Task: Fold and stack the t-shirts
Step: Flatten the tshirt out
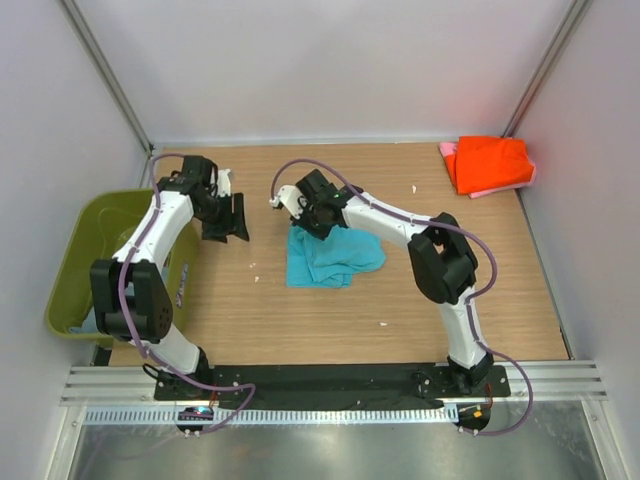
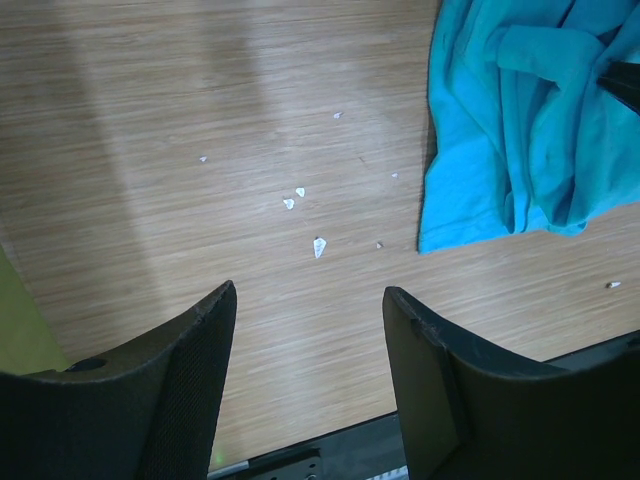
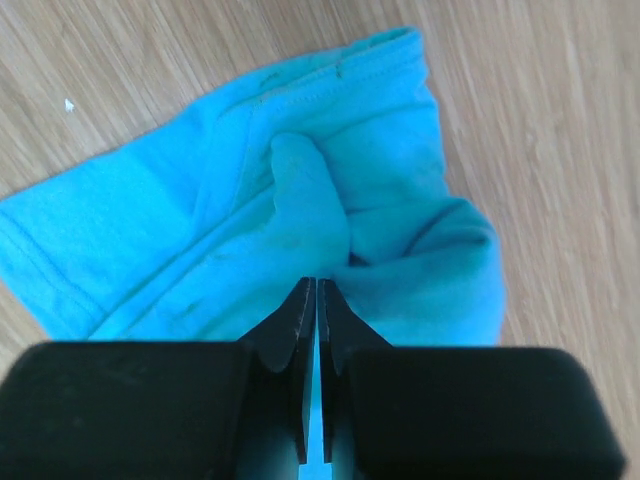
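Observation:
The fingers of my right gripper are shut at the base of the turquoise t-shirt's raised fold, so they should open and take that fold (image 3: 304, 185) before spreading the t-shirt.
A bright turquoise t-shirt (image 1: 335, 257) lies crumpled on the wooden table (image 1: 400, 300) near the middle. My right gripper (image 1: 303, 222) sits at its far left corner. In the right wrist view, that gripper (image 3: 316, 283) is shut, and a bunched fold of the turquoise t-shirt (image 3: 250, 200) is pinched at the tips. My left gripper (image 1: 226, 226) hovers open over bare wood left of the shirt. Its fingers (image 2: 215, 330) hold nothing, and the turquoise t-shirt (image 2: 520, 120) shows at the upper right of its view. An orange-red t-shirt (image 1: 490, 162) lies folded on a pink one (image 1: 447, 150) at the far right corner.
An olive-green bin (image 1: 85, 245) stands off the table's left edge beside the left arm. Small white scraps (image 2: 300, 195) dot the wood between the left gripper and the shirt. Walls close in the table on three sides.

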Controlling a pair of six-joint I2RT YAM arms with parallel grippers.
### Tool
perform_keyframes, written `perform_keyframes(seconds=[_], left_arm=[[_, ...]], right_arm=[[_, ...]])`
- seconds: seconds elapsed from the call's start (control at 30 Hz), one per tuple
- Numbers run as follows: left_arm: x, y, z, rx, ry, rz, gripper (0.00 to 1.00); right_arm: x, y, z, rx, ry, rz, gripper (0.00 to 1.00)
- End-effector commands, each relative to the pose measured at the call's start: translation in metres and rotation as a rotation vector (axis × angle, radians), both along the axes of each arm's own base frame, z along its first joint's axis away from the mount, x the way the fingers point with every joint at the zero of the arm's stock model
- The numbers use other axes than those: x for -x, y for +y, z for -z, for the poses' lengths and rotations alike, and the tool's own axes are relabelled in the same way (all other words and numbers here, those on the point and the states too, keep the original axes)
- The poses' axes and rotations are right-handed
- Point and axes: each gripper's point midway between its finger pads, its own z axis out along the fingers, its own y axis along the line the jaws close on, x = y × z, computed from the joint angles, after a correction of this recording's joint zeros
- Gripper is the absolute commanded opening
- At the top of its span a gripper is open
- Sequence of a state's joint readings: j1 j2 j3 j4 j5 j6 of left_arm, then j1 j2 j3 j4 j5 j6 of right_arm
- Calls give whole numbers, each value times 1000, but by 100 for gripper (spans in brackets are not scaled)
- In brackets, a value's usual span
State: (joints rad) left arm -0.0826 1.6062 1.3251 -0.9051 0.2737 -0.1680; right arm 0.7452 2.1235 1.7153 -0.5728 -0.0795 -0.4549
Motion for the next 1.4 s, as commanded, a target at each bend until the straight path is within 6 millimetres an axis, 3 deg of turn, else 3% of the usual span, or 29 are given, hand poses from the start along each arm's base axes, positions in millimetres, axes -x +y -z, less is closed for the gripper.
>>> perform_keyframes(seconds=[0.0,0.1,0.13,0.4,0.77,0.93,1.03,1.07,1.17,1.23,1.37], left_arm=[[-20,-6,-13,46,-60,-11,61],[-22,-7,-13,52,-61,-13,61],[-23,-7,-15,51,-67,-12,61],[-13,-2,-18,31,-79,-15,62],[-7,4,-19,14,-93,-25,62],[-12,4,-18,20,-94,-33,63],[-13,3,-18,24,-94,-35,63],[-14,3,-18,25,-92,-35,63],[-14,3,-16,31,-90,-40,62],[-15,2,-18,32,-96,-41,63],[-16,3,-18,36,-99,-46,63]], right_arm=[[-7,-3,-69,-74,-153,22,12],[1,-4,-66,-79,-119,8,43],[2,-2,-60,-77,-103,11,45],[-5,19,-37,-100,-36,14,46],[1,25,-18,-87,23,-5,46],[5,21,-11,-69,33,-21,36],[8,21,-10,-68,36,-31,20],[7,21,-12,-69,32,-31,10],[6,22,-18,-69,9,-41,1],[2,21,-26,-66,-18,-36,1],[-5,23,-58,-95,-89,-49,1]])
